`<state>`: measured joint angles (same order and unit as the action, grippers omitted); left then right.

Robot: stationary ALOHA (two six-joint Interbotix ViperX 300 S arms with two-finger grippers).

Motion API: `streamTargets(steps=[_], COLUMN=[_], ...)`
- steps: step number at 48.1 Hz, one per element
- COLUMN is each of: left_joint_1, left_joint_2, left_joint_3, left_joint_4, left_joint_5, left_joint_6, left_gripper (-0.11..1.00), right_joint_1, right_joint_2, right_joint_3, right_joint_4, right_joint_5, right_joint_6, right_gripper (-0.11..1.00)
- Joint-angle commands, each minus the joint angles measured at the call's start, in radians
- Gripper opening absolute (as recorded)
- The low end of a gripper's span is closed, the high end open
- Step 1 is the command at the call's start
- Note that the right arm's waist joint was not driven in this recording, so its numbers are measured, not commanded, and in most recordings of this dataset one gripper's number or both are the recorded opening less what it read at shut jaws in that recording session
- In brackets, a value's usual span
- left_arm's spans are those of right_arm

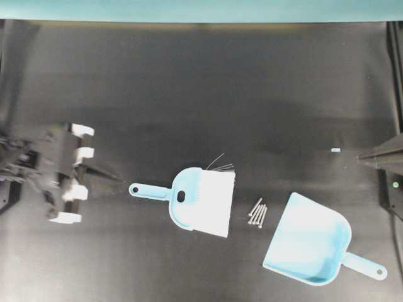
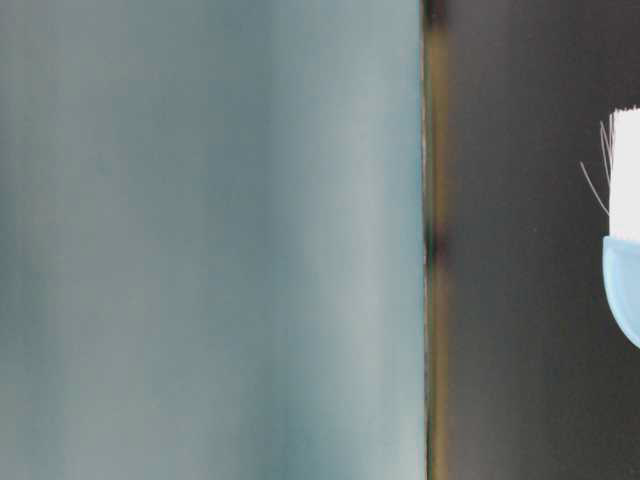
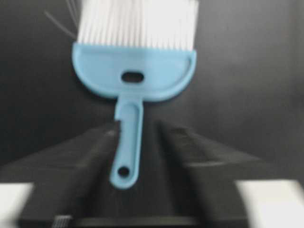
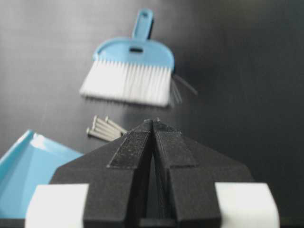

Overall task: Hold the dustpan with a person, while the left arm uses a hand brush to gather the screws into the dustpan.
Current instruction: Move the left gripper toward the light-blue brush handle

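Note:
The hand brush has the handle's end (image 1: pixel 163 193) (image 3: pixel 129 110) beside its blue head, and my left gripper needs to go there next and close on it.
The light blue hand brush (image 1: pixel 189 198) lies flat mid-table, white bristles to the right and slim handle pointing left. My left gripper (image 1: pixel 108 178) is just left of the handle's end. In the left wrist view its open jaws (image 3: pixel 137 127) stand either side of the brush handle (image 3: pixel 127 147) without pressing it. Several silver screws (image 1: pixel 257 212) lie in a tight bunch between brush and dustpan (image 1: pixel 308 242), whose wide lip faces them. My right gripper (image 4: pixel 153 121) is shut and empty, far right (image 1: pixel 364 157), above and beyond the dustpan (image 4: pixel 23 166). No person is in view.
A small white scrap (image 1: pixel 335 150) lies on the black table near the right gripper. A teal wall (image 1: pixel 189 9) borders the far edge. The table-level view is mostly a blurred grey-teal surface, with only the brush head (image 2: pixel 625 285) showing at its right edge.

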<state>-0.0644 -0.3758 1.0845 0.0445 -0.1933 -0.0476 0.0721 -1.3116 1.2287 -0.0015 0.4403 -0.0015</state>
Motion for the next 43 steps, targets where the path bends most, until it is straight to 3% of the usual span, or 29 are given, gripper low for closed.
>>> streamTargets(steps=[1, 5, 8, 14, 19, 30, 43], left_joint_1=[0.002, 0.005, 0.008, 0.028, 0.04, 0.044, 0.031], left_joint_2=[0.072, 0.135, 0.184, 0.301, 0.413, 0.584, 0.658], left_joint_3=[0.023, 0.052, 0.067, 0.092, 0.077, 0.008, -0.052], left_joint_4=[0.002, 0.003, 0.003, 0.002, 0.002, 0.002, 0.002], left_joint_5=[-0.186, -0.313, -0.402, -0.554, -0.643, -0.649, -0.592], left_joint_6=[-0.012, -0.021, -0.031, -0.044, -0.055, -0.054, -0.034], left_gripper=[0.54, 0.77, 0.85, 0.79, 0.81, 0.81, 0.81], right_joint_1=[0.0, 0.0, 0.0, 0.0, 0.0, 0.0, 0.0], right_joint_2=[-0.002, -0.012, -0.023, -0.048, -0.061, -0.089, -0.107], right_joint_3=[-0.003, -0.002, 0.0, 0.005, 0.017, 0.052, 0.064], right_joint_4=[0.0, 0.0, 0.0, -0.002, -0.002, 0.0, 0.0], right_joint_5=[0.002, -0.003, -0.012, -0.032, -0.048, -0.055, -0.049], right_joint_6=[0.011, 0.011, 0.011, 0.011, 0.008, 0.0, 0.005], right_gripper=[-0.01, -0.01, -0.01, -0.01, -0.01, -0.01, -0.01])
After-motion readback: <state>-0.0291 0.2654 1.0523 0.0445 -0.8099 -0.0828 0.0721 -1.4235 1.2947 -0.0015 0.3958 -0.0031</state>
